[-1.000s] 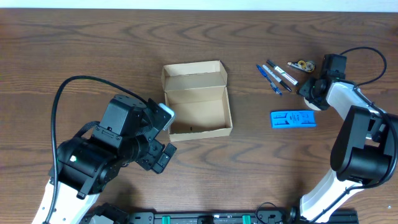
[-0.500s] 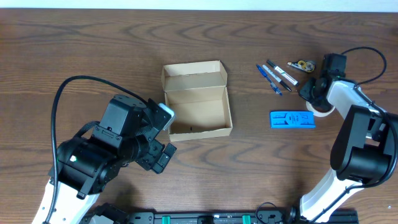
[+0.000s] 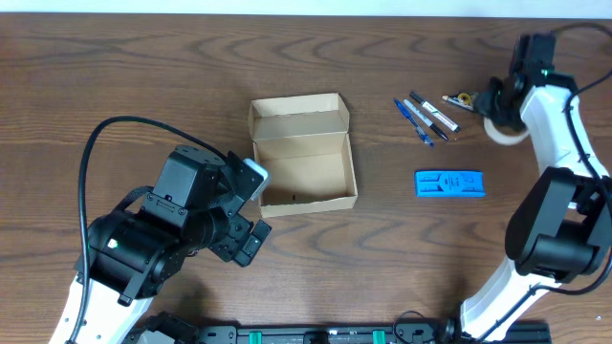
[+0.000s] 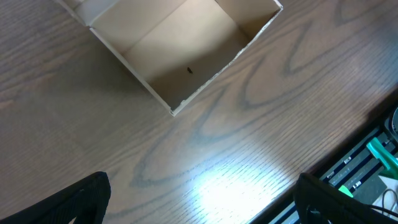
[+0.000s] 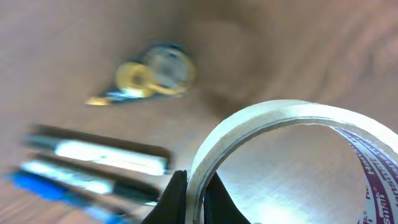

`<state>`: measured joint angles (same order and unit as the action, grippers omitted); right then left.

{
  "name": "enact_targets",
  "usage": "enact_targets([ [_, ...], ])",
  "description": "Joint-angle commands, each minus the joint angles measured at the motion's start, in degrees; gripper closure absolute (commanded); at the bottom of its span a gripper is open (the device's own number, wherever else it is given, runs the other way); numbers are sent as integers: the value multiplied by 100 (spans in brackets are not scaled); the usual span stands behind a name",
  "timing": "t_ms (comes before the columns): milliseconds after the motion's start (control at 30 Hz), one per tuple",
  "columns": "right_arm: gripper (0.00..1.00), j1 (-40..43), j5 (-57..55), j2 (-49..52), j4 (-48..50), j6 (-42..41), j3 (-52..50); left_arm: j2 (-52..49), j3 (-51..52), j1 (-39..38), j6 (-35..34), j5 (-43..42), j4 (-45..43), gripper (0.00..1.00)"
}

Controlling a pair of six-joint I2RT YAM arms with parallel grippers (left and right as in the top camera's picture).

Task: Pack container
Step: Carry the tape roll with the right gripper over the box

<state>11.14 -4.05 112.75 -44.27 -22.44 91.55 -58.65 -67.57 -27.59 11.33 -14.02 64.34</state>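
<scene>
My right gripper will release the tape roll inside the cardboard box point(image 3: 327, 182), by the side of the box that is nearest the blue packet.
The container point(image 3: 304, 170) is an open tan cardboard box at mid-table with its flap lid folded back; the left wrist view shows its bare inside point(image 4: 180, 43). My left gripper point(image 3: 251, 210) hovers just left of the box's near corner, open, with nothing between its fingers point(image 4: 74, 205). At the far right, my right gripper point(image 3: 495, 113) is shut on the rim of a whitish tape roll point(image 3: 505, 131). In the right wrist view the roll point(image 5: 280, 115) rises from between the pinching jaws of that gripper point(image 5: 194, 190).
Several pens point(image 3: 426, 117) lie right of the box and show blurred in the right wrist view point(image 5: 93, 165). A small yellow-and-metal item point(image 3: 463, 98) lies beyond them. A flat blue packet point(image 3: 449, 182) lies nearer the front. The table's front edge point(image 4: 348, 155) is close to my left gripper.
My right gripper has closed on the tape roll and carried it toward the table's far side, beside the small yellow item. The left arm has not moved.
</scene>
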Motion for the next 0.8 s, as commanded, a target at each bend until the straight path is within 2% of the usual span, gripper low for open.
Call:
enact_targets([
  [0,99,-533,417,-376,-74,348,485,22,-9,4,-66,-39,17,5],
  [433,99,-2914,479,-706,-160,837,702,22,-9,4,-66,-39,15,5],
  [767,99,-4153,516,-706,-420,765,699,22,-9,4,-66,-39,15,5],
])
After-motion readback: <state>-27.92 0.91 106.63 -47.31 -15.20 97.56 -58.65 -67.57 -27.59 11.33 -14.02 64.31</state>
